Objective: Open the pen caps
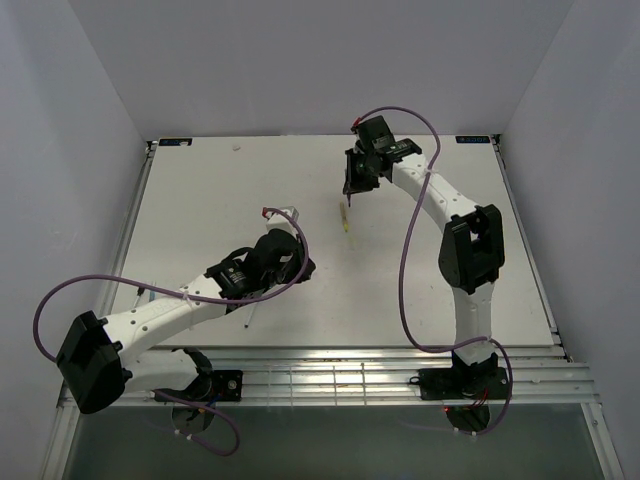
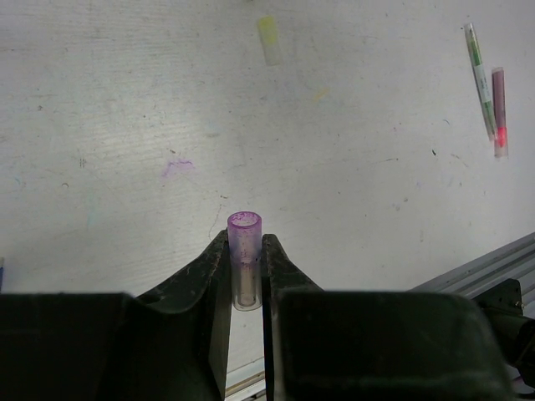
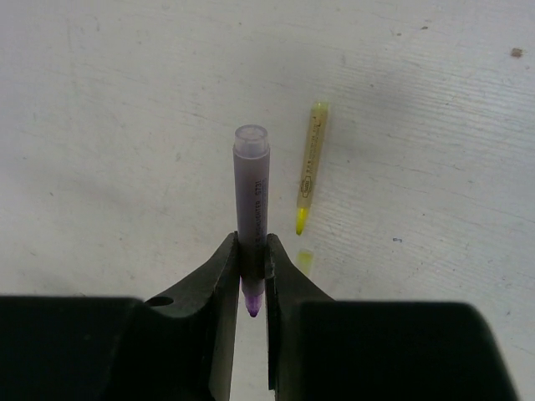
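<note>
Next, I set the pale purple pen down with my right gripper close alongside the uncapped yellow pen, toward my left gripper (image 1: pixel 335 219) (image 3: pixel 275 175).
My left gripper (image 2: pixel 244 242) is shut on a short purple-tinted clear pen cap (image 2: pixel 244 230), held with its open end outward above the table. My right gripper (image 3: pixel 252 246) is shut on a pale purple pen (image 3: pixel 252 184), whose bare purple tip (image 3: pixel 252 307) sits between the fingers. An uncapped yellow pen (image 3: pixel 310 167) lies on the table beyond the right gripper, with a small yellow cap (image 3: pixel 305 261) near its tip. In the top view the left gripper (image 1: pixel 283 215) is mid-table and the right gripper (image 1: pixel 349 192) is at the back, above the yellow pen (image 1: pixel 345 222).
In the left wrist view a yellow cap (image 2: pixel 269 39) lies far ahead. A green-and-white pen (image 2: pixel 480 79) and a dark red pen (image 2: pixel 499 111) lie at the right. The table's metal front rail (image 2: pixel 485 267) is at the lower right. A thin pen (image 1: pixel 250 315) lies beside the left forearm.
</note>
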